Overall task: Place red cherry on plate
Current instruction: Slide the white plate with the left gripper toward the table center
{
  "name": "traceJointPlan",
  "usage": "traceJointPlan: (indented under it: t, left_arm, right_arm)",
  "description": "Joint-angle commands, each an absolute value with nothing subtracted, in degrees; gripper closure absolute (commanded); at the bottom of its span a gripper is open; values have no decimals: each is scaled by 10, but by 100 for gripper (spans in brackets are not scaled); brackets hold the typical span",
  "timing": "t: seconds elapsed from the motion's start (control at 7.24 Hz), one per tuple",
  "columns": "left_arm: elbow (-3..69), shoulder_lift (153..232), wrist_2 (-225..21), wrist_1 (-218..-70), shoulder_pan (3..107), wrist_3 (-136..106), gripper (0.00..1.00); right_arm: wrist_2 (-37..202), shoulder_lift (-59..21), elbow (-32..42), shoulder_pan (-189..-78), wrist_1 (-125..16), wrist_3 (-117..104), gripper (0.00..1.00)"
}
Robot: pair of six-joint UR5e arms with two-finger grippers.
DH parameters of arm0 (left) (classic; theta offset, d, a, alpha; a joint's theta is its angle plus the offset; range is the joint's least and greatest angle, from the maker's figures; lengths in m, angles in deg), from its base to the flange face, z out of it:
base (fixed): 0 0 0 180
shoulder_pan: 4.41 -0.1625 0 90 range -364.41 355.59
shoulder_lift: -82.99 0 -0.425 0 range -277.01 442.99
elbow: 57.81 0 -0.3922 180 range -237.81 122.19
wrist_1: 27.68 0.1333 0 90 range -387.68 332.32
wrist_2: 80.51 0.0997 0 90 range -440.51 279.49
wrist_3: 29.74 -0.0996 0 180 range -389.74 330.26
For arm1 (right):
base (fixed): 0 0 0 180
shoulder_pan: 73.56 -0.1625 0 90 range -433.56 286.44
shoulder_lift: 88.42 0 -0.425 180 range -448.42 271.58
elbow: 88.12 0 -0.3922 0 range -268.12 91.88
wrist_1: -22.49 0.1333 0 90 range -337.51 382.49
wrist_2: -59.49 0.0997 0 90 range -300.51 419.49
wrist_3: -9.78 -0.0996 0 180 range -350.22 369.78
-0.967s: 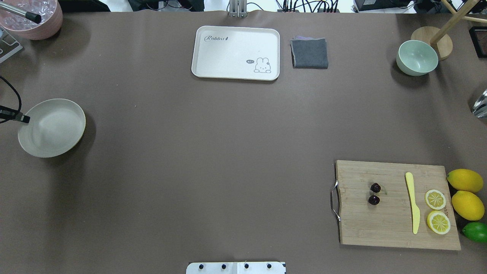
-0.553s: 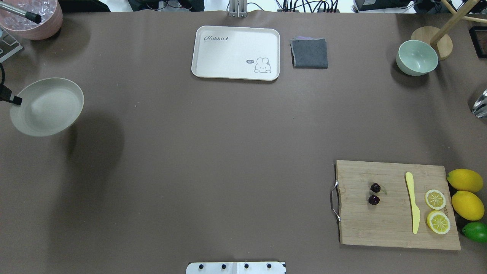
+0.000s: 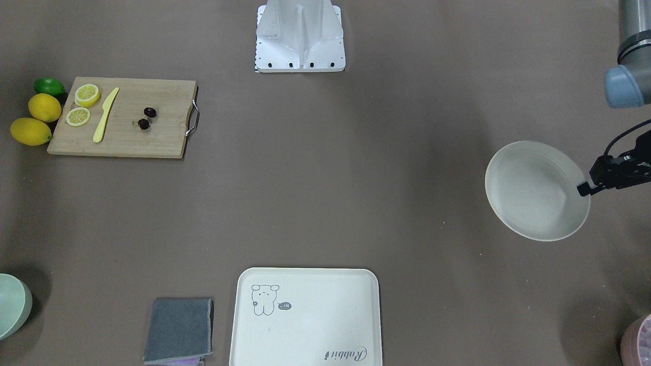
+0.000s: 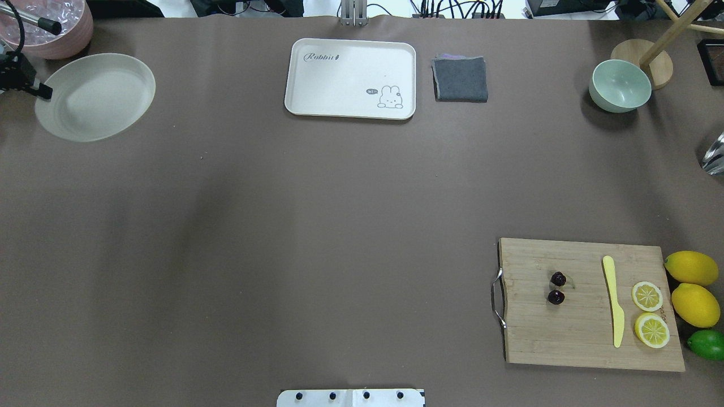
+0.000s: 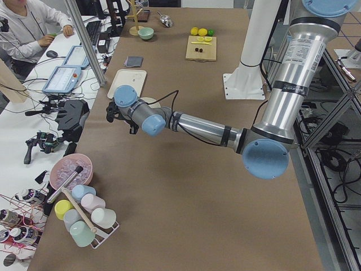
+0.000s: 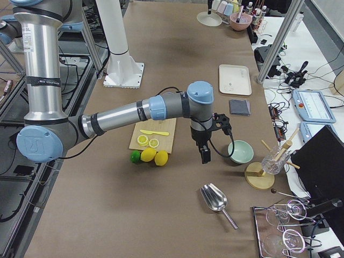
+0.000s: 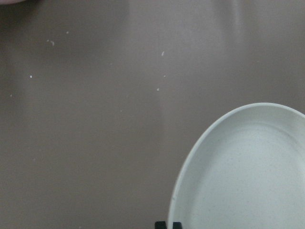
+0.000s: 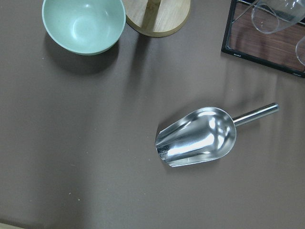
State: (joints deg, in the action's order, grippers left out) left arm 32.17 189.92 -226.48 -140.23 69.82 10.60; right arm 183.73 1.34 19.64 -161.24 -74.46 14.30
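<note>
My left gripper needs to let go of the cream plate so that it rests on the bare table (image 3: 304, 159) between the white stand and the rabbit tray.
The red cherry (image 4: 557, 288) is a pair of small dark maroon fruits lying on a wooden cutting board (image 4: 565, 339) at the near right; it also shows in the front view as the cherry pair (image 3: 147, 118). The round cream plate (image 4: 99, 96) hangs tilted above the table's far left, and my left gripper (image 4: 45, 92) is shut on its rim. The front view shows the same plate (image 3: 534, 190) pinched at its edge by the left gripper (image 3: 584, 189). My right gripper (image 6: 205, 157) hovers between the lemons and the green bowl; I cannot tell whether it is open or shut.
A rabbit tray (image 4: 350, 62) and a grey cloth (image 4: 460, 79) lie at the far middle. A pale green bowl (image 4: 619, 85) sits far right, near a metal scoop (image 8: 198, 138). A yellow knife (image 4: 613, 299) and lemon slices lie on the board; lemons (image 4: 693, 288) and a lime (image 4: 707, 343) flank it. A pink ice bowl (image 4: 56, 34) is far left.
My left gripper has carried the plate from the middle left towards the table's far left corner, lifting it off the surface. The cherries have stayed put.
</note>
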Motion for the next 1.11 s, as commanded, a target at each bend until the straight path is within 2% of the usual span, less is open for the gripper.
traceJointPlan:
  t: [0.0,0.55,0.97]
  left_arm:
    - [381,1930,-2193,-1387,612,238,100]
    - [392,2008,-2004,-1390,400,452,100]
    - [391,2008,-1875,-1420,275,529,100]
  right_arm:
    - [1838,13,196,-1610,-745,143,0]
    - [1861,14,196,-1610,-745,143,0]
    - [1862,14,196,-1610,-745,143,0]
